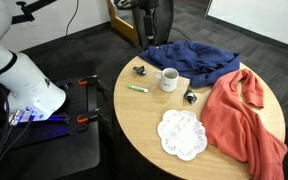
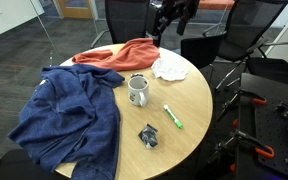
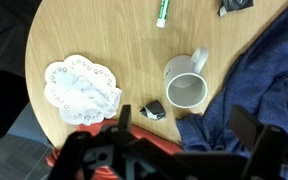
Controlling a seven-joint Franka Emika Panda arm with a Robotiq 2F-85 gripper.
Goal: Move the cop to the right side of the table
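Next, I bring my gripper over to the white mug's rim [image 1: 168, 77] [image 3: 168, 88], on the side that faces the lace doily, and close it there.
The white mug [image 1: 169, 79] stands upright on the round light wood table [image 1: 144, 115], near its middle, at the edge of a blue cloth. It also shows in an exterior view [image 2: 138, 91] and in the wrist view [image 3: 187, 88], with its handle and white inside visible. My gripper [image 3: 187, 128] is open and empty, high above the table, with the mug just ahead of the gap between its fingers. In both exterior views the gripper [image 1: 149, 30] [image 2: 169, 25] hangs well above the table's edge.
A blue cloth [image 1: 199, 58] and an orange-red cloth [image 1: 244, 115] cover much of the table. A white lace doily [image 3: 81, 87], a green marker [image 3: 163, 12] and two small black objects [image 3: 153, 110] [image 3: 236, 6] lie around the mug. Office chairs stand around the table.
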